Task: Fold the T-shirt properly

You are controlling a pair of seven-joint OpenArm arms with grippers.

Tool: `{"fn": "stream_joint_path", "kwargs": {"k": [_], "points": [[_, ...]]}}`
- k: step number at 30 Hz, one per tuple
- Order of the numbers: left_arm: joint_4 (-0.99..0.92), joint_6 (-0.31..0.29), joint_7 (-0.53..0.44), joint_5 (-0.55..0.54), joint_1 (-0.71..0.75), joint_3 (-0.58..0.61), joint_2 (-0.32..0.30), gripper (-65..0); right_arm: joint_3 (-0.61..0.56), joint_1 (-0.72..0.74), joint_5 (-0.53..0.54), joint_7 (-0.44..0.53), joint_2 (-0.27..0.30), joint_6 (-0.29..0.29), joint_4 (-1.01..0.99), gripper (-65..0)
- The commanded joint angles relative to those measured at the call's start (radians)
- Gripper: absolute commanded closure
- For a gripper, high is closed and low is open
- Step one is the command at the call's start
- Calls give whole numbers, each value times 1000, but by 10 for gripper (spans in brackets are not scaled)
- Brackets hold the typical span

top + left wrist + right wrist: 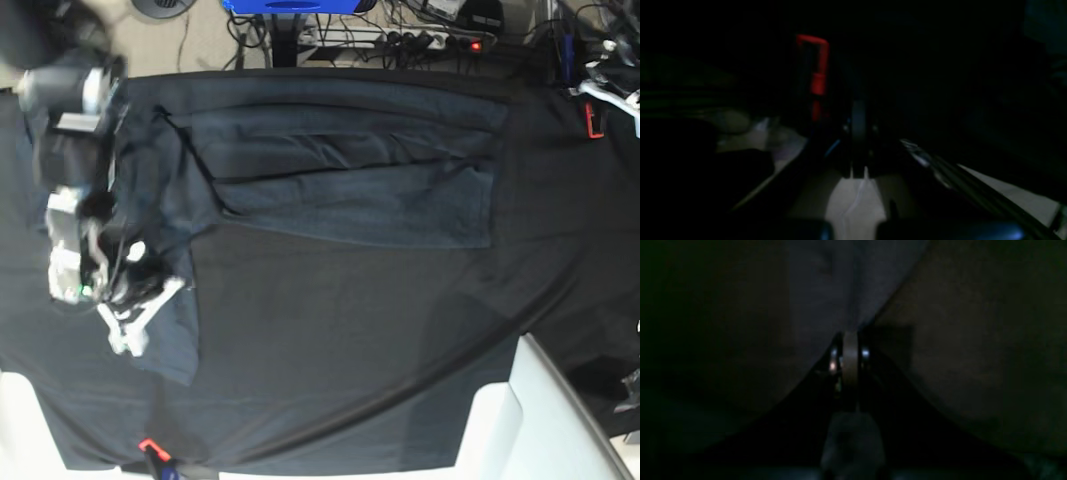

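Observation:
My right gripper has the sleeve's outer edge, which now reaches toward the far side. It will let go of that edge on the creased middle of the T-shirt's body (360,148).
The dark slate T-shirt (350,190) lies spread across the far half of the black tablecloth (350,340), with folds along its body. One sleeve (172,330) reaches toward the near left. My right gripper (128,338) is down at that sleeve's outer edge. In the right wrist view its fingers (850,366) are pressed together, and blue-grey cloth (836,290) creases toward their tips. My left gripper (858,133) is shut with nothing in it and hangs off the table's side over pale floor.
A red clamp (594,120) grips the cloth at the far right edge and also shows as the red clamp (820,66) in the left wrist view. Another clamp (148,446) is at the near left edge. A white panel (540,420) sits at the near right. Cables and a power strip (420,40) lie beyond the table.

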Motion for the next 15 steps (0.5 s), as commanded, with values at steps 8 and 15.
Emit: {"fn": "stream_joint_path", "kwargs": {"k": [8, 15], "points": [[7, -1, -9, -4, 29, -4, -58, 0, -205, -288, 9, -142, -88, 5, 538, 0], [6, -1, -9, -4, 21, -1, -53, 0, -397, -403, 9, -133, -107, 4, 639, 0]]}}
